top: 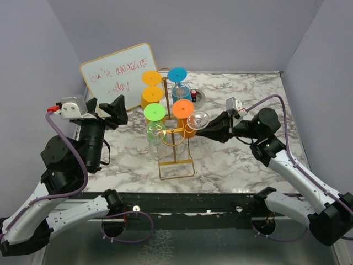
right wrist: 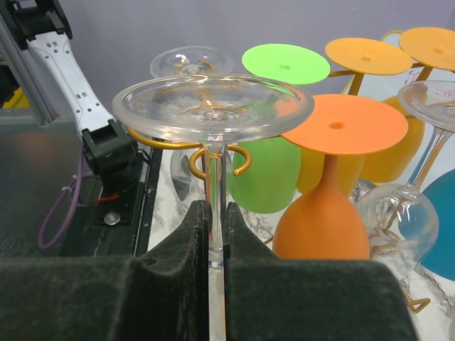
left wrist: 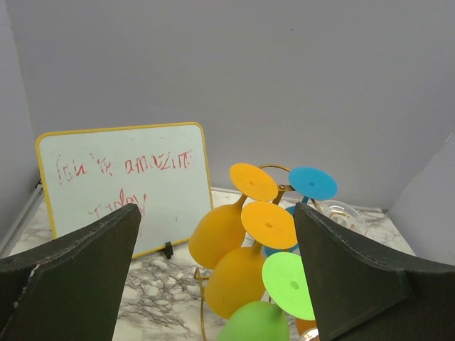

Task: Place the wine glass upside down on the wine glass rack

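Next, my right gripper lets go of the clear wine glass on the gold hook (top: 187,128) (right wrist: 217,145) in front of the orange glass.
A clear wine glass (top: 197,118) is held upside down, its round foot (right wrist: 213,106) on top. My right gripper (right wrist: 217,209) is shut on its stem (right wrist: 216,170), to the right of the gold wine glass rack (top: 176,165). In the right wrist view the stem stands in front of a gold loop hook (right wrist: 194,162), not yet in it, with the foot higher than the wire. The bowl is hidden below the fingers (right wrist: 178,249). Far left of the rack, my left gripper (top: 113,110) hangs raised and open, with nothing between its fingers (left wrist: 99,263).
Several coloured glasses hang upside down on the rack: yellow (top: 151,94), blue (top: 179,83), green (top: 155,118) and orange (top: 185,113), plus two more clear ones (right wrist: 190,62). A whiteboard (top: 118,69) leans at the back left. Grey walls close in the marble table (top: 231,160).
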Controlling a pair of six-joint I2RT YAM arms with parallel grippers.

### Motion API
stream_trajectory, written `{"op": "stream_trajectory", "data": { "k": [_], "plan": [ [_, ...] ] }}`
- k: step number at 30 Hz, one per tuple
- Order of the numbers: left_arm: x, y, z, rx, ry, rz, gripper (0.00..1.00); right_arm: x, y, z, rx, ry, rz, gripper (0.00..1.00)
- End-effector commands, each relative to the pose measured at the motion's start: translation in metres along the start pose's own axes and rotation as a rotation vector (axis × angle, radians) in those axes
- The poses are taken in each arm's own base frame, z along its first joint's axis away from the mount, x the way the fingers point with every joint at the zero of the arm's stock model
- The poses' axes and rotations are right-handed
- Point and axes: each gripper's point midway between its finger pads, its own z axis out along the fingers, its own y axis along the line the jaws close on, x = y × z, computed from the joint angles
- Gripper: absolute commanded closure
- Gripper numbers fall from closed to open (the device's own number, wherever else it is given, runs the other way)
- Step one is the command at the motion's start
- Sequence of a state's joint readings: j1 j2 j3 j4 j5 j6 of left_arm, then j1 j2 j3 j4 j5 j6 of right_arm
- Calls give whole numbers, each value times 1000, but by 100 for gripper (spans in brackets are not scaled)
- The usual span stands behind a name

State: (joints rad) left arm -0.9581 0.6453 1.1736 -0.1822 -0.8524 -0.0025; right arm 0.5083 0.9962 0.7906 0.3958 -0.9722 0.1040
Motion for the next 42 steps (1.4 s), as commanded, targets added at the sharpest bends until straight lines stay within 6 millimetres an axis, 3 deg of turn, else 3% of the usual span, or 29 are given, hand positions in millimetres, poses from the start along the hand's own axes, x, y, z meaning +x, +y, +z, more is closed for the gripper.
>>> {"op": "stream_trajectory", "data": {
  "k": [1, 10, 18, 31, 37, 42],
  "plan": [
    [2, 7, -2, -29, 6, 11, 11, 12, -5, 3, 14, 23, -18, 99],
    [6, 5, 0, -26, 11, 17, 11, 26, -9, 10, 9, 58, -4, 99],
    [6, 3, -1, -15, 17, 24, 11, 34, 2, 16, -74, 70, -4, 99],
    [10, 1, 0, -7, 31, 40, 10, 18, 3, 13, -43, 1, -91, 99],
    [11, 1, 0, -6, 34, 43, 10, 21, 14, 13, -96, 0, -61, 98],
    [13, 1, 0, -5, 37, 48, 10, 28, 11, 14, -90, 29, -41, 96]
  ]
}}
